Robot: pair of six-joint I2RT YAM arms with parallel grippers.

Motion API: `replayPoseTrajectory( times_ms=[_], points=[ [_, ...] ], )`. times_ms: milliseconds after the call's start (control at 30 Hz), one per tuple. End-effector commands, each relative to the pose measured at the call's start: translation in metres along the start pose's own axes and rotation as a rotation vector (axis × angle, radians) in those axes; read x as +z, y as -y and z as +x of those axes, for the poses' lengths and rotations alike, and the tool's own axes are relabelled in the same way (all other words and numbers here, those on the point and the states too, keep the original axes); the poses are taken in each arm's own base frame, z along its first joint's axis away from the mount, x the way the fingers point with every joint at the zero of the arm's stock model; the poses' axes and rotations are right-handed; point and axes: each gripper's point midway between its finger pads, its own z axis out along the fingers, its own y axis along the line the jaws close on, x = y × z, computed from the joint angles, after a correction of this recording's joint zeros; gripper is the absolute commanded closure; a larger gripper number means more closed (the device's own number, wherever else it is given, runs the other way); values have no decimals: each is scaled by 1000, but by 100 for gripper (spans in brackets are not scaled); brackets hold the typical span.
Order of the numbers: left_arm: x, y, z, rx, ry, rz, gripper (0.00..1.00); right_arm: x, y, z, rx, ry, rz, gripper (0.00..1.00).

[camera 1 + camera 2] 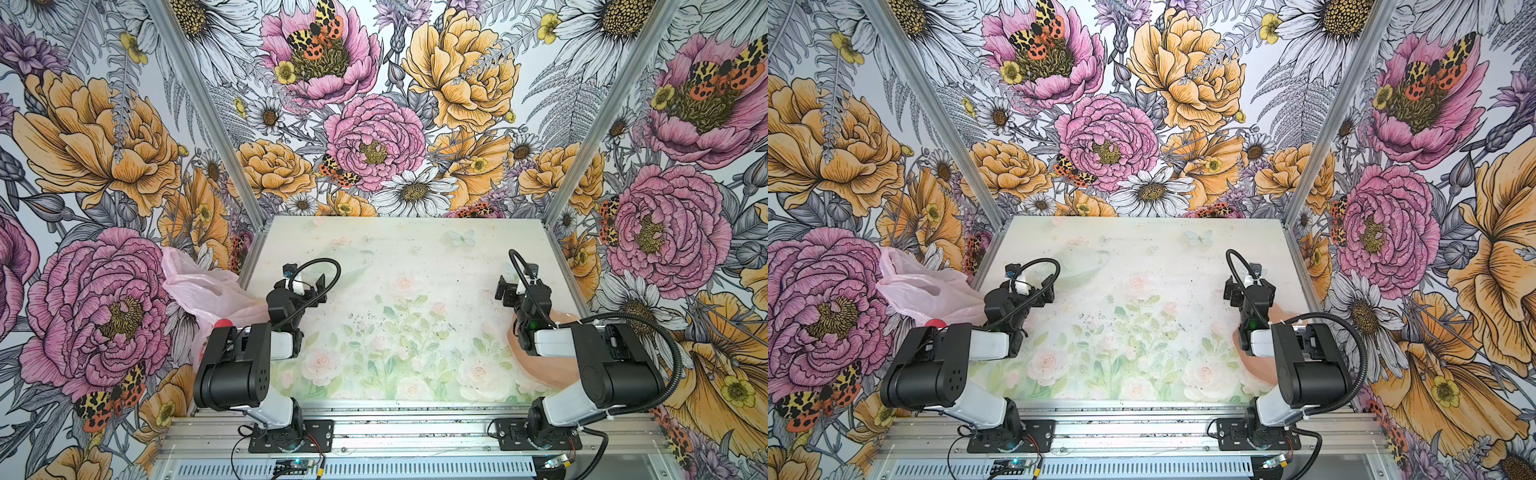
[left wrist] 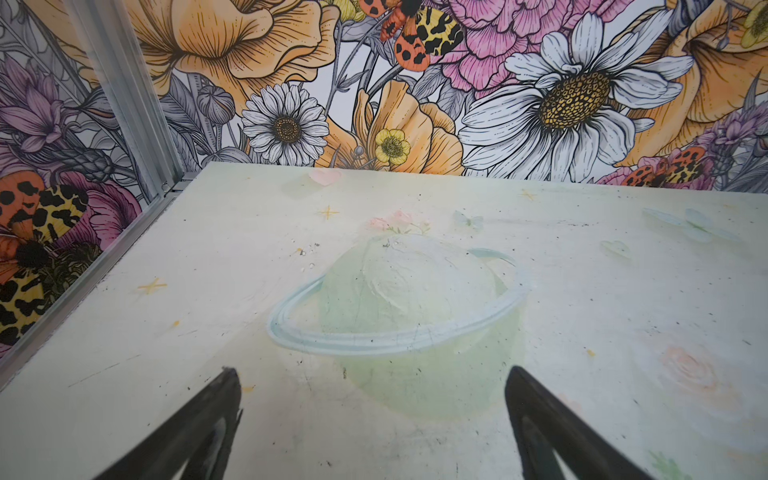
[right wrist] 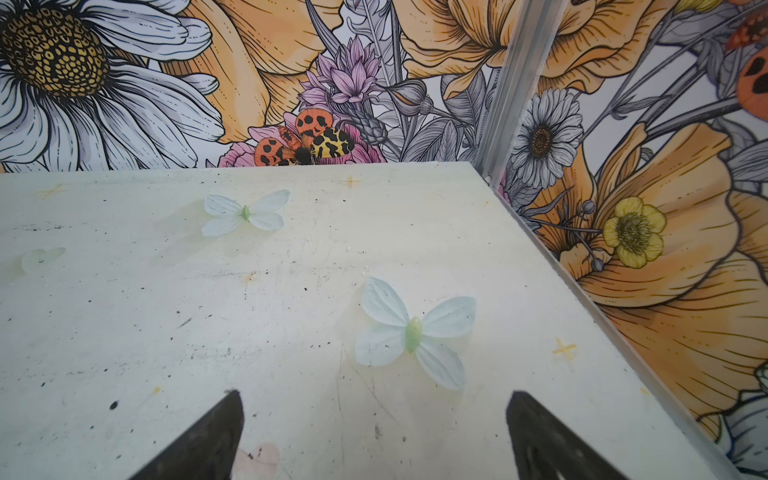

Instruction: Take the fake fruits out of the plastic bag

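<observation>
The plastic bag's handle [image 1: 253,305] on the side toward the middle of the table will be gripped by my left gripper, and the handle on the wall side will stay free.
The plastic bag [image 1: 208,291] [image 1: 926,291] is pale pink and crinkled. It lies at the table's left edge against the wall, partly behind my left arm, with a round red thing [image 1: 224,323] showing. The fake fruits are mostly hidden; that red thing is likely one of them. My left gripper [image 1: 305,276] [image 1: 1030,277] [image 2: 372,370] stands open over the bare table, just right of the bag, with nothing between its fingers. My right gripper [image 1: 519,286] [image 1: 1250,286] [image 3: 374,392] is open and empty too, over the table's right side.
A peach-pink plate [image 1: 540,365] [image 1: 1258,365] lies under my right arm at the front right. The table [image 1: 395,257] carries a pale printed flower mat. Metal corner posts [image 1: 199,104] [image 1: 615,104] and floral walls close in three sides.
</observation>
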Motion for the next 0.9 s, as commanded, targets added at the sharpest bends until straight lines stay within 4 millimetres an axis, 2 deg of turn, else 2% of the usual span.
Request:
replayPoseTrajectory(
  times_ms=[0, 167, 233, 333, 500, 600, 733, 767, 867],
  points=[
    [-10, 8, -20, 44, -6, -48, 1, -8, 4, -17, 14, 54, 17, 1],
    [-23, 36, -53, 62, 19, -47, 1, -30, 3, -44, 0, 111, 28, 0],
    [-29, 58, -67, 44, 45, 5, 1, -41, 2, -57, 1, 135, 30, 0],
    [-37, 97, -93, 22, 42, 128, 1, -62, -5, -89, 63, 195, -28, 0],
    [-52, 132, -138, -151, -12, 307, 1, -92, -6, -137, 213, 222, -80, 1],
    [-60, 134, -157, -226, -49, 307, 1, -108, -15, -160, 206, 210, -146, 1],
    [-68, 103, -165, -378, -146, 97, 1, -133, -10, -183, 338, 250, -190, 1],
    [-71, 101, -172, -386, -154, 94, 1, -140, -10, -186, 381, 256, -221, 1],
    [-89, 114, -199, -385, -138, 240, 1, -153, -15, -195, 407, 285, -303, 1]
  ],
)
